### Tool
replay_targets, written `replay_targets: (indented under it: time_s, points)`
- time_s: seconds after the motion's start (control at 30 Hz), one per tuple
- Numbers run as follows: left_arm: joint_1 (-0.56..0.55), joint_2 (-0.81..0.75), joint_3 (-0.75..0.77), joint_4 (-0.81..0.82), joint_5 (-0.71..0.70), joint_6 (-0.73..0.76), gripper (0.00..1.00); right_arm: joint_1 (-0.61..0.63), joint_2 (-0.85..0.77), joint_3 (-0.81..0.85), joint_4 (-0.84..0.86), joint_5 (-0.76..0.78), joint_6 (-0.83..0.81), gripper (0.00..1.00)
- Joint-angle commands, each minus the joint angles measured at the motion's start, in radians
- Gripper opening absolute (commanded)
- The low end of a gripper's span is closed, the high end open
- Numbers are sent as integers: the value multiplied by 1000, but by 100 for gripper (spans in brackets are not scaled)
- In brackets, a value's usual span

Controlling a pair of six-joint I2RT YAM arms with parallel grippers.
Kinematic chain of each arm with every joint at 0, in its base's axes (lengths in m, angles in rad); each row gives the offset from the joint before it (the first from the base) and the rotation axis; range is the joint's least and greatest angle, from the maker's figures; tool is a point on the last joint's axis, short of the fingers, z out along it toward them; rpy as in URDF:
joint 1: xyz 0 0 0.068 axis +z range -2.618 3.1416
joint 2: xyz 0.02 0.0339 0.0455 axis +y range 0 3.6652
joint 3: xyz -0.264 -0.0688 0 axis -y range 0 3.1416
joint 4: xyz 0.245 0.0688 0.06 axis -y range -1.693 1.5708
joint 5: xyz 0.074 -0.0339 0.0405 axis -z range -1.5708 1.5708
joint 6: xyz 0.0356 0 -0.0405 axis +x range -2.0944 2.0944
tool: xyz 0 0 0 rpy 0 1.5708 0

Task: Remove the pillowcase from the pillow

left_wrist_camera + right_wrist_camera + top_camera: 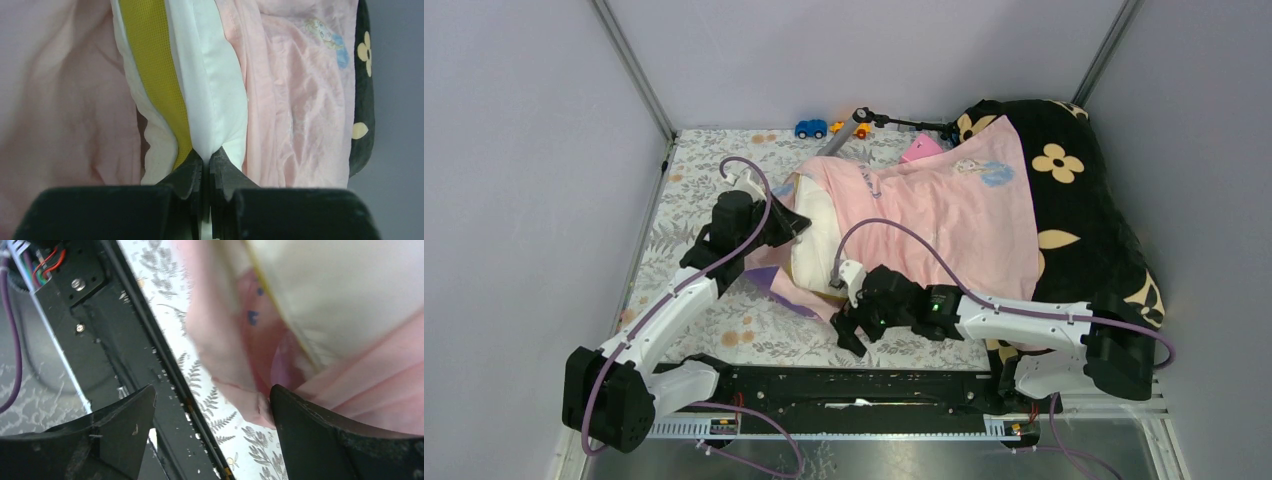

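Observation:
Next, my left gripper lets go of the cream-white pillow on the table (800, 260), by the opening of the pink pillowcase.
The pale pink pillowcase (944, 215) covers most of the cream-white pillow (819, 235), whose left end sticks out of the case's open mouth. My left gripper (796, 226) is shut on the pillow's white fabric (220, 100), just beside its yellow edge trim (155, 75). My right gripper (849, 325) is open and empty over the table's front edge, next to the pillowcase's loose lower corner (235, 385). Its right finger touches or nearly touches that corner. The pillowcase (295, 100) hangs pink on both sides of the pillow in the left wrist view.
A black blanket with tan flowers (1084, 220) lies partly under the pillowcase and right of the pillow. A blue toy car (810, 128), a grey tool (849, 130) and a pink object (921, 148) sit at the back. The black front rail (125, 355) runs by my right gripper.

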Motion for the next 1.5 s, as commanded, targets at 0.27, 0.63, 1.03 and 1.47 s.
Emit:
replay_targets:
  time_s: [0.27,0.63,1.03,1.47]
  points:
    - [12,-81,104,67,17,-4,0,-155,56,27,-14,-15,124,89]
    - [15,-197,204,-192,-159,72,0,-433,-32,-101,-63,476,374,90]
    - [-45,-87,-125,181,145,-88,0,-436,-98,87,133,209,83,93]
    - [-85,-146,-276,176,61,-36,0,-433,415,620,32,-22,-38,89]
